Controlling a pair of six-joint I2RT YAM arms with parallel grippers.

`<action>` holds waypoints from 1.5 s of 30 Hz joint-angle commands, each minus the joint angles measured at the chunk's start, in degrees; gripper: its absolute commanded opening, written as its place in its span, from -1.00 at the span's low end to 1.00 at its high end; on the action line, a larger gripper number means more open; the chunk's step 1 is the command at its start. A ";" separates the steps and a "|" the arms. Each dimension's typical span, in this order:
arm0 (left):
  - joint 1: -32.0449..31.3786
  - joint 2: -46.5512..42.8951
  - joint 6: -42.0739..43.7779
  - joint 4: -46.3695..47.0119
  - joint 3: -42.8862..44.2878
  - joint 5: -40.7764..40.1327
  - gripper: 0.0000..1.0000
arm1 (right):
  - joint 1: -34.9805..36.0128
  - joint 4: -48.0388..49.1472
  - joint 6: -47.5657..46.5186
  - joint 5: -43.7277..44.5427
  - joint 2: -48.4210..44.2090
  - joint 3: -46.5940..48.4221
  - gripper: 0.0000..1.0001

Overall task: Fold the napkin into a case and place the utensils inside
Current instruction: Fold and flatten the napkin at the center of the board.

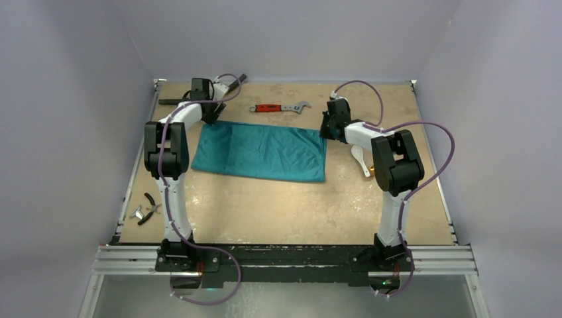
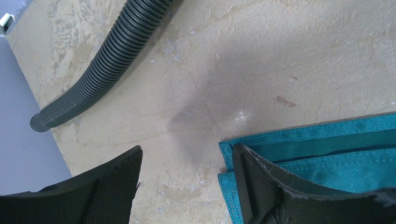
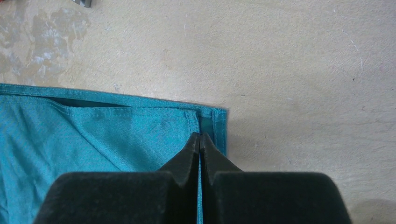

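Observation:
My right gripper should open, move inward and pinch more of the napkin's upper corner [image 3: 185, 120], since it holds only the side edge of the napkin's upper layer, short of the lower layer's hem.
The teal napkin [image 1: 262, 151] lies folded double and flat in the middle of the table. My left gripper [image 1: 211, 114] hovers at its far left corner. In the left wrist view this gripper [image 2: 187, 154] is open, one finger over the napkin [image 2: 327, 149] corner and the other over bare table. My right gripper [image 1: 327, 129] is at the far right corner. In the right wrist view it [image 3: 200, 137] is shut on the napkin [image 3: 93, 140], with cloth showing between the fingers. The white spoon [image 1: 358, 157] lies right of the napkin, beside my right arm. The wooden utensil is largely hidden by that arm.
A red-handled wrench [image 1: 278, 107] lies beyond the napkin at the back. Small black-handled pliers [image 1: 149, 207] sit near the left edge. A dark ribbed hose [image 2: 107, 60] runs across the far left corner by my left gripper. Purple cables loop above both arms.

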 commanded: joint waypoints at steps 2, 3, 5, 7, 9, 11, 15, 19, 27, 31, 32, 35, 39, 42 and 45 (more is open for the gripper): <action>0.39 1.16 0.64 1.05 0.74 -0.96 0.38 | 0.17 -1.10 -0.41 0.97 -4.66 -0.41 -1.00; 0.44 1.20 0.59 0.98 0.86 -0.99 0.38 | 0.13 -1.14 -0.43 1.12 -4.89 -0.65 -1.00; 0.42 1.23 0.55 0.88 0.96 -0.68 0.38 | 0.10 -1.15 -0.57 1.43 -5.62 -1.32 -1.00; 0.40 1.19 0.62 0.72 1.05 -0.63 0.38 | 0.17 -0.98 -0.46 1.91 -6.27 -2.17 -1.00; 0.43 1.12 0.80 0.44 1.14 -0.65 0.38 | 0.08 -0.81 -0.33 2.53 -6.94 -2.91 -1.00; 0.46 0.95 0.99 0.48 0.97 -0.69 0.38 | 0.10 -0.64 -0.33 3.11 -7.62 -3.63 -1.00; 0.48 0.53 1.07 0.23 0.94 -0.28 0.37 | 0.18 -0.61 -0.28 3.73 -8.21 -4.13 -1.00; 0.53 0.35 0.71 0.08 1.01 0.33 0.37 | 0.11 0.77 -1.42 2.32 -6.66 -2.23 -0.39; 0.52 0.14 0.67 -0.06 0.79 0.58 0.36 | 1.30 0.87 -1.41 1.52 -2.95 1.40 -0.02; 0.50 0.05 0.64 -0.10 0.83 0.77 0.35 | 1.54 0.81 -1.03 1.62 -0.94 2.69 -0.06; 0.48 -0.03 0.66 -0.12 0.87 0.77 0.35 | 1.67 0.80 -0.97 1.58 -0.50 2.96 -0.06; 0.54 0.00 0.57 -0.15 0.88 0.68 0.35 | 1.87 0.47 -0.83 1.90 0.67 3.61 -0.08; 0.51 -0.03 0.26 -0.29 0.88 0.68 0.35 | 1.91 0.46 -0.86 2.11 1.25 4.03 -0.13; 0.55 0.05 0.42 -0.23 0.81 0.57 0.34 | 2.16 0.32 -0.82 2.48 1.29 4.26 -0.29; 0.54 0.06 0.50 -0.15 0.79 0.52 0.34 | 2.30 0.21 -0.91 2.76 1.23 4.36 -0.50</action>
